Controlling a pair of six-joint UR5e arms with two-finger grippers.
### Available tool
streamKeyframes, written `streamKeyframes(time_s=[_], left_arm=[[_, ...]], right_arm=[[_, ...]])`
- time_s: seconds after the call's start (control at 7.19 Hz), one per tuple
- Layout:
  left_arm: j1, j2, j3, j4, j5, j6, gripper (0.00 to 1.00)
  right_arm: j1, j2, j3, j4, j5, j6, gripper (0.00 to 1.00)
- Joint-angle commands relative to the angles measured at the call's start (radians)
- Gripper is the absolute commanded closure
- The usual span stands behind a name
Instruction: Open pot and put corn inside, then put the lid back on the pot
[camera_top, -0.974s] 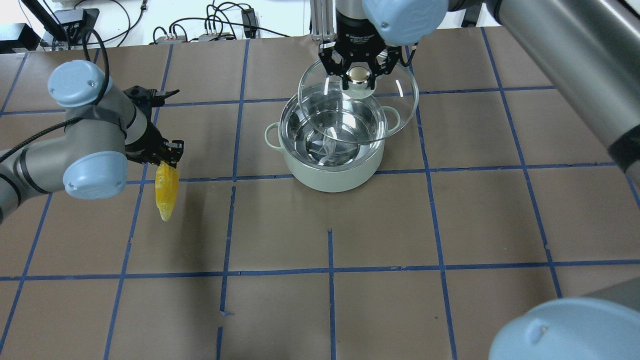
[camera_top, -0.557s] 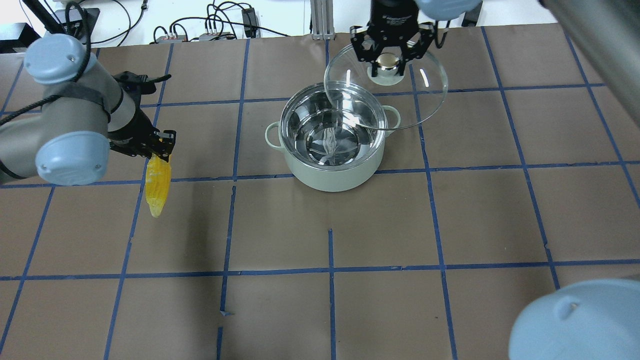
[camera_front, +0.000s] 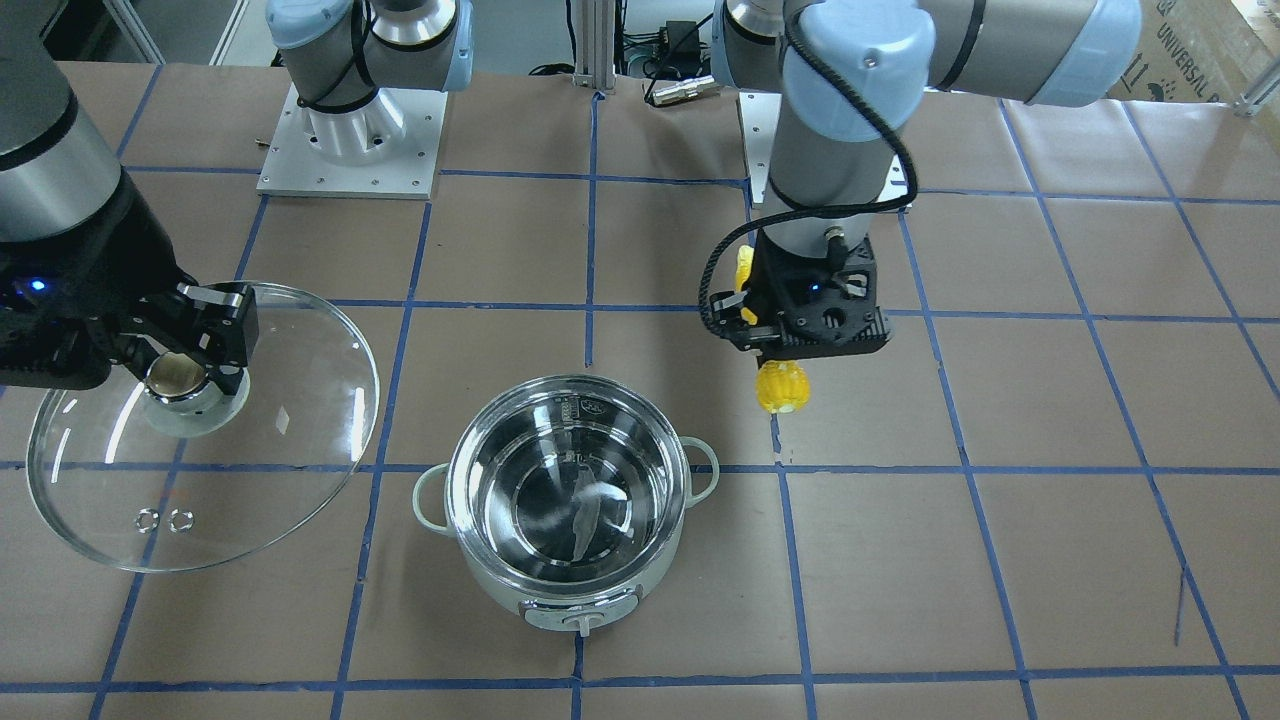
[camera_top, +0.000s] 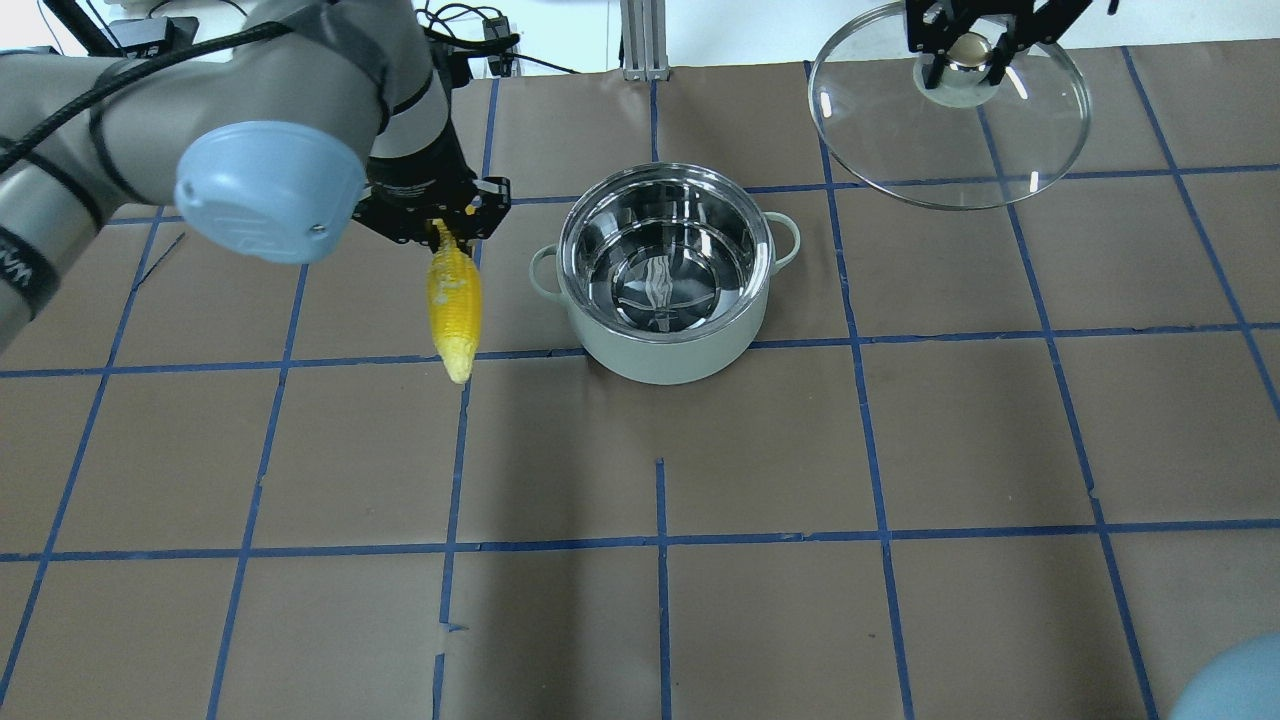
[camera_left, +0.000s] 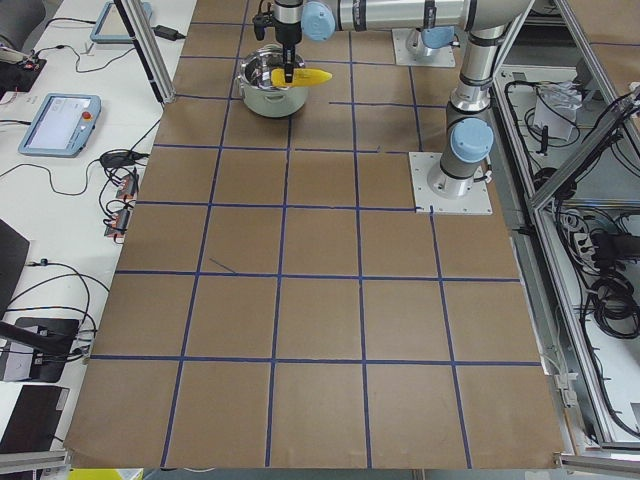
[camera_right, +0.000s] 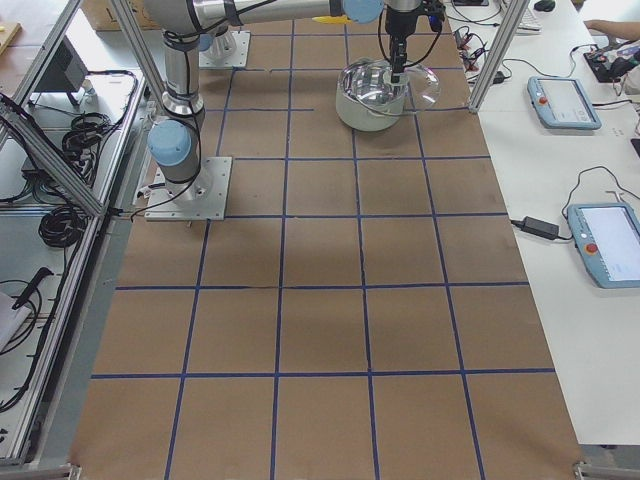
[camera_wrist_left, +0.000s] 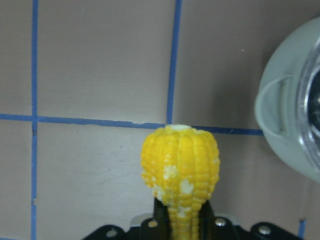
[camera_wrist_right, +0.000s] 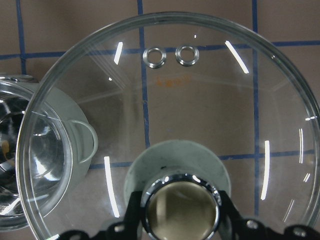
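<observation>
I will let go of the yellow corn with my left gripper above the bare steel bottom of the pale pot (camera_front: 563, 528), so that it drops in.
The pale pot (camera_top: 665, 345) stands open and empty on the table, its steel inside bare; it also shows in the front view (camera_front: 570, 590). My left gripper (camera_top: 438, 228) is shut on the thick end of the yellow corn (camera_top: 453, 305) and holds it in the air just left of the pot; the corn also shows in the front view (camera_front: 778, 388) and the left wrist view (camera_wrist_left: 180, 165). My right gripper (camera_top: 962, 42) is shut on the knob of the glass lid (camera_top: 900, 150), held in the air to the pot's right and behind it, also in the front view (camera_front: 290, 480).
Brown paper with a blue tape grid covers the table (camera_top: 660, 600). Cables and boxes (camera_top: 420, 60) lie past the far edge. Both arm bases (camera_front: 350, 140) stand at the robot's side of the table.
My left arm has carried the corn to the right, close beside the pot. My right arm has carried the lid further right and away, off the pot.
</observation>
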Motion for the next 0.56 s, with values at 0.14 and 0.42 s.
streamKeyframes(time_s=[0.14,0.42], left_arm=[[-0.110,-0.180,0.199,-0.008,-0.054,-0.121,0.87],[-0.115,-0.292,0.305,0.003,-0.101,-0.131,0.87]], right_arm=[[-0.019,-0.010,0.061,-0.016,0.044,-0.020,0.74],[-0.021,-0.008,0.061,-0.014,0.044,-0.023,0.73]])
